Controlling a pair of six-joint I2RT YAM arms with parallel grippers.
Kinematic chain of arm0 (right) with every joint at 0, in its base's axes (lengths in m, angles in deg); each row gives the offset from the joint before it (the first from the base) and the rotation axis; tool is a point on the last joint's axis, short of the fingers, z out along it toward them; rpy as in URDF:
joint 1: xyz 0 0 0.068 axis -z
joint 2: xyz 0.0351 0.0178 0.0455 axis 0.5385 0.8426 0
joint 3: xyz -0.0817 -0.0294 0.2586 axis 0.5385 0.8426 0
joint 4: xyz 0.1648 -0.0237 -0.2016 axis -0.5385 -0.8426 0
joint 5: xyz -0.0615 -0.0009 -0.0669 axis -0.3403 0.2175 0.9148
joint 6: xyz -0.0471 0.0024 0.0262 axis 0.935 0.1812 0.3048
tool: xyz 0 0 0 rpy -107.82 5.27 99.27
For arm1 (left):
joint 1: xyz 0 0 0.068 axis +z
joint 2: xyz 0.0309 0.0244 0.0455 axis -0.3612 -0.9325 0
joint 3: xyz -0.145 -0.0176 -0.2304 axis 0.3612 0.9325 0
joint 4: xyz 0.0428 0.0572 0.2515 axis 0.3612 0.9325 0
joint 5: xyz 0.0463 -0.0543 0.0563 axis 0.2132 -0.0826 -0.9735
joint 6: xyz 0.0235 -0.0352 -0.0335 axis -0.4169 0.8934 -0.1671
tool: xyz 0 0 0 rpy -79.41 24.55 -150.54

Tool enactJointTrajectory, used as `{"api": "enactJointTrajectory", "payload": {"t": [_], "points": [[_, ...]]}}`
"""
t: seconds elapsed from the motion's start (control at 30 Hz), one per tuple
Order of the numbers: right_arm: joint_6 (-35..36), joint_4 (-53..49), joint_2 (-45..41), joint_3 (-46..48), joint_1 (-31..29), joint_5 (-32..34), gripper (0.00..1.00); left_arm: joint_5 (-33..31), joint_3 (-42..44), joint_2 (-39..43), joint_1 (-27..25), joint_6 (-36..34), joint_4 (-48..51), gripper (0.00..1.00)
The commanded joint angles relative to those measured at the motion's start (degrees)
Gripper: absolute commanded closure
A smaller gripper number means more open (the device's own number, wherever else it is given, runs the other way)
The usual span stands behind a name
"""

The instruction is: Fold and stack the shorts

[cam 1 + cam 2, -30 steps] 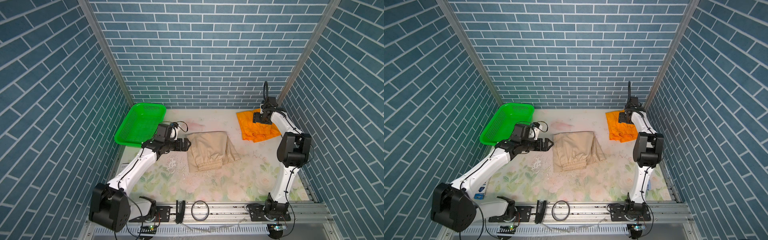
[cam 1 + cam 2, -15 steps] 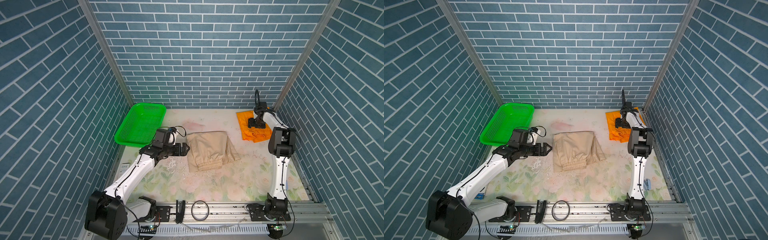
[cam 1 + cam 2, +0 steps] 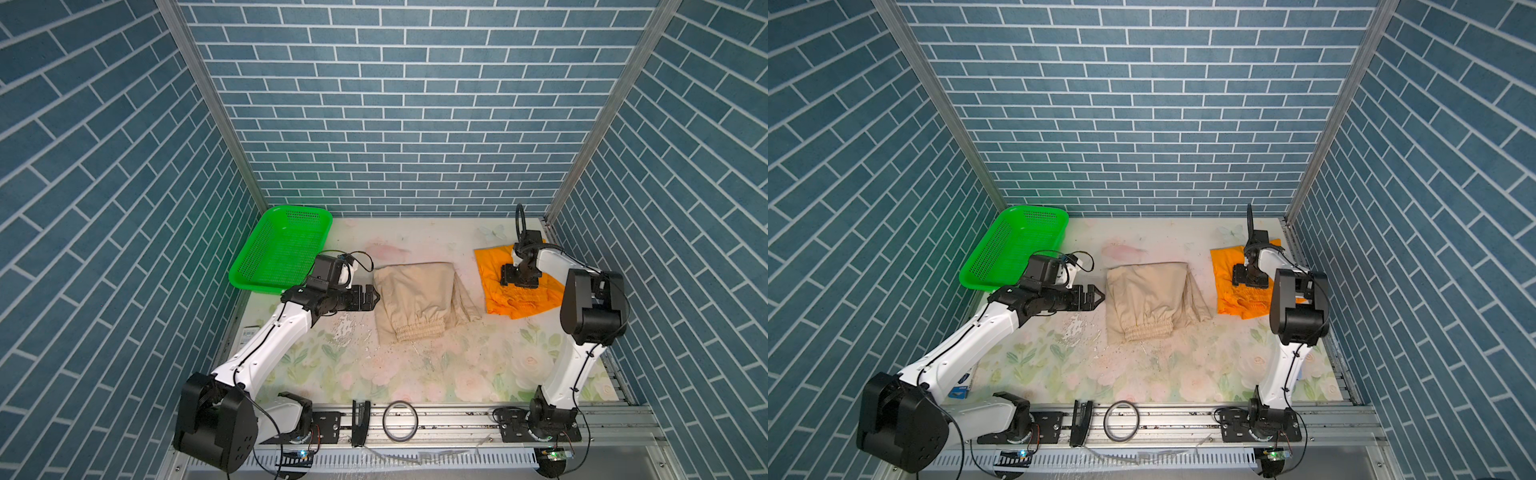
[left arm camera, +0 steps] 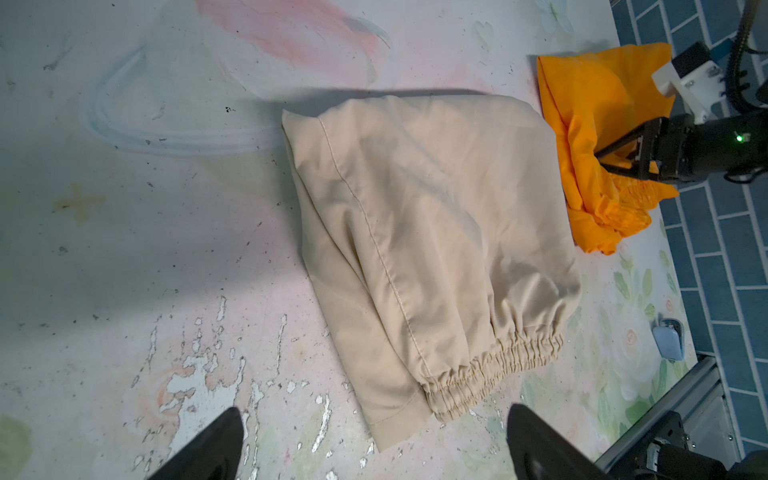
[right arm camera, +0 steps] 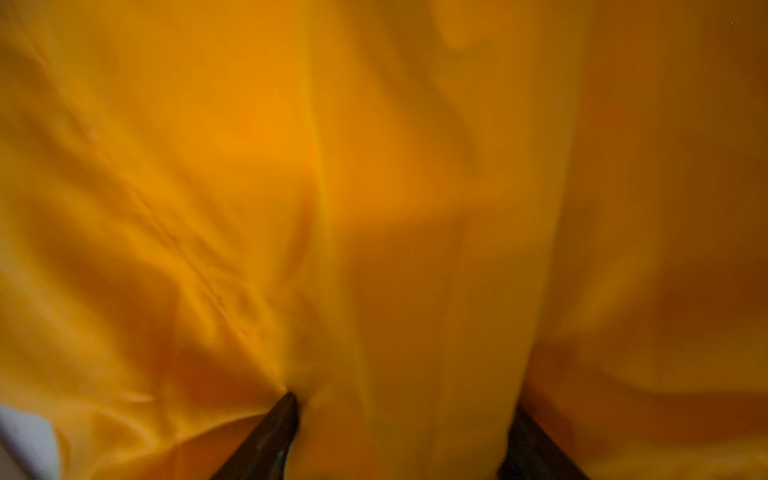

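Next, I close my left gripper on the middle of the beige shorts' side edge [image 3: 380, 309] [image 4: 342, 308], on the side away from the orange shorts.
The beige shorts [image 3: 415, 295] [image 3: 1150, 295] [image 4: 415, 232] lie folded mid-table, elastic waistband toward the front. My left gripper [image 3: 372, 297] [image 3: 1098, 297] [image 4: 374, 409] is open above the table at their left edge, holding nothing. The orange shorts [image 3: 490, 266] [image 3: 1225, 270] [image 4: 590, 104] [image 5: 374, 166] lie crumpled at the back right. My right gripper [image 3: 519, 284] [image 3: 1250, 282] [image 5: 403, 407] presses down into them. Its jaws stand apart with a ridge of orange cloth between them.
A green perforated basket [image 3: 249, 278] [image 3: 976, 278] is tilted up at the back left, just behind my left arm. A ring of tape [image 3: 400, 420] and a black clip [image 3: 360, 419] rest on the front rail. The right wall stands close beside the orange shorts.
My right gripper has come forward and down onto the orange shorts, and its jaws have narrowed a little. My left gripper has shifted slightly toward the front and stayed open.
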Motion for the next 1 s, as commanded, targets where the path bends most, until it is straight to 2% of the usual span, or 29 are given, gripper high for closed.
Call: {"api": "enactJointTrajectory", "payload": {"t": [0.0,0.13,0.3,0.4,0.47,0.57,0.7,0.83,0.97], "points": [[-4.27,1.23,-8.03,8.83,-0.75,-0.36,0.28,-0.26,-0.73,-0.35,0.20,-0.15,0.05,0.00],[-4.86,0.52,-16.92,15.40,-1.28,0.66,0.28,-1.90,0.57,0.43,0.39,0.53,-1.65,0.00],[-5.27,-2.06,-27.72,14.37,-2.13,-0.41,0.26,-4.12,4.44,1.82,0.68,2.66,-5.47,0.00],[-5.99,-2.92,-31.41,11.71,-4.01,-7.77,0.23,-2.98,6.13,0.92,0.79,3.96,-7.24,0.00],[-7.17,-1.18,-31.88,10.70,-7.64,-11.92,0.23,-1.07,7.34,-0.03,0.84,4.66,-9.56,0.00],[-8.18,2.40,-29.39,9.02,-16.57,-11.84,0.21,0.08,9.10,-1.54,0.79,5.89,-12.62,0.00],[-8.85,5.32,-22.15,5.66,-25.62,-7.75,0.21,2.05,11.30,-3.22,0.79,7.90,-17.90,0.00],[-8.73,7.23,-14.20,3.63,-27.94,-6.27,0.20,2.74,14.05,-5.54,0.79,8.55,-21.00,0.00],[-5.66,6.44,-8.97,2.87,-26.92,-4.43,0.19,2.92,15.32,-8.31,0.80,8.44,-23.56,0.00]]}}
